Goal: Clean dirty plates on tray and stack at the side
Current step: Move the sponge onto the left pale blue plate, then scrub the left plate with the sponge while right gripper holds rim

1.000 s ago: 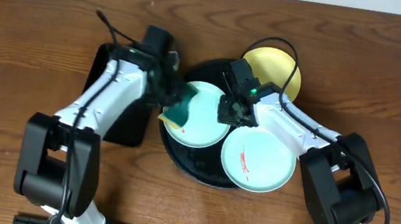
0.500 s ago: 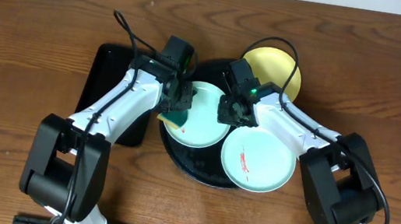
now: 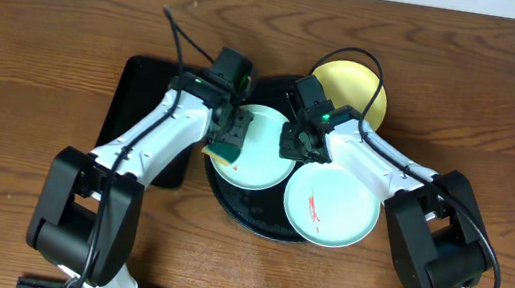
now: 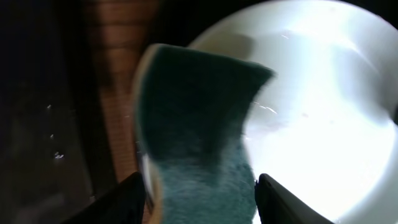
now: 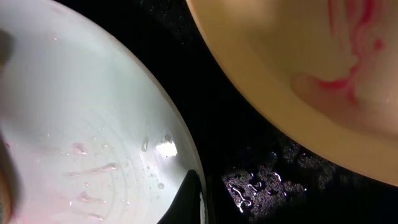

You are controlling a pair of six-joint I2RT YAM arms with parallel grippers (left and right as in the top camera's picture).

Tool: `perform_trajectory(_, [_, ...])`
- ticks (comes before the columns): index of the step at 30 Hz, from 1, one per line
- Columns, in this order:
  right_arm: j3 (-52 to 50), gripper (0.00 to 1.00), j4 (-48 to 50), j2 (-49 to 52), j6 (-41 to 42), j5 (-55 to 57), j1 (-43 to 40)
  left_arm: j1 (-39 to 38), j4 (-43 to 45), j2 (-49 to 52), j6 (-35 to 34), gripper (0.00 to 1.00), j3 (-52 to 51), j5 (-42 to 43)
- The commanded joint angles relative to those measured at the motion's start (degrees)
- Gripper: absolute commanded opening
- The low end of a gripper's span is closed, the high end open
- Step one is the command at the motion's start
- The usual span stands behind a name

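Observation:
The green sponge pokes out beyond the rim of the plate in my right gripper, so my left gripper will pinch the sponge's middle [image 4: 199, 140] and move it inward.
A round black tray [image 3: 236, 208] holds two mint plates. On the left plate [image 3: 261, 155] lies a green sponge [image 3: 227, 146] with a yellow backing. My left gripper [image 3: 229, 126] hangs right over it, open. In the left wrist view the sponge [image 4: 199, 124] fills the space between the fingers [image 4: 124, 199] of that gripper [image 4: 202, 202]. My right gripper [image 3: 298, 146] is shut on that plate's right rim [image 5: 186, 155]. The other mint plate [image 3: 332, 205] carries a red smear. The yellow plate [image 3: 351, 92] sits at the tray's far right, with red smears [image 5: 348, 56].
A rectangular black tray [image 3: 141, 108] lies on the wooden table left of the round tray, under my left arm. The round tray's surface [image 5: 261, 174] between the plates is wet.
My left gripper moved right over the left mint plate with the sponge, and its jaws have spread apart around the sponge. The right gripper and all the plates stayed put.

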Motion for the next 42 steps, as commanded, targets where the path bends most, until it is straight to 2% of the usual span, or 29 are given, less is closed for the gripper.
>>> perform_trajectory(1, [0.07, 0.01, 0.15, 1.53, 1.14, 0.81, 0.33, -2.71, 0.02, 0.55, 6.62, 0.58, -0.52, -1.29])
perform_trajectory(11, [0.07, 0.01, 0.09, 1.53, 1.14, 0.81, 0.33, -3.82, 1.81, 3.41, 4.50, 0.58, -1.29, -10.51])
perform_trajectory(21, [0.07, 0.01, 0.07, 1.53, 1.14, 0.81, 0.33, -4.24, 3.45, 6.08, 2.62, 0.58, -1.29, -11.28])
perform_trajectory(23, [0.07, 0.01, 0.09, 1.53, 1.14, 0.81, 0.33, -4.24, 3.48, 6.08, 2.62, 0.53, -1.29, -11.28])
perform_trajectory(28, [0.07, 0.01, 0.09, 1.53, 1.14, 0.81, 0.33, -4.24, 3.50, 6.05, 2.60, 0.12, -1.09, -11.28])
perform_trajectory(30, [0.07, 0.01, 0.11, 1.53, 1.14, 0.81, 0.33, -4.24, 3.45, 5.95, 2.38, 0.08, -0.90, -11.28])
perform_trajectory(36, [0.07, 0.01, 0.17, 1.53, 1.14, 0.81, 0.33, -4.24, 3.19, 5.42, 2.21, 0.08, -0.02, -11.28])
perform_trajectory(37, [0.07, 0.01, 0.20, 1.53, 1.14, 0.83, 0.33, -4.24, 3.30, 5.42, 2.21, 0.11, -0.04, -11.28])
perform_trajectory(40, [0.07, 0.01, 0.20, 1.53, 1.14, 0.83, 0.35, -4.24, 3.23, 5.42, 2.21, 0.49, -0.11, -11.28])
perform_trajectory(41, [0.07, 0.01, 0.20, 1.53, 1.14, 0.83, 0.37, -4.24, 3.21, 5.42, 2.19, 0.56, -0.17, -11.28])
perform_trajectory(42, [0.07, 0.01, 0.22, 1.53, 1.14, 0.83, 0.37, -4.24, 3.21, 5.44, 2.19, 0.58, -0.26, -11.28])
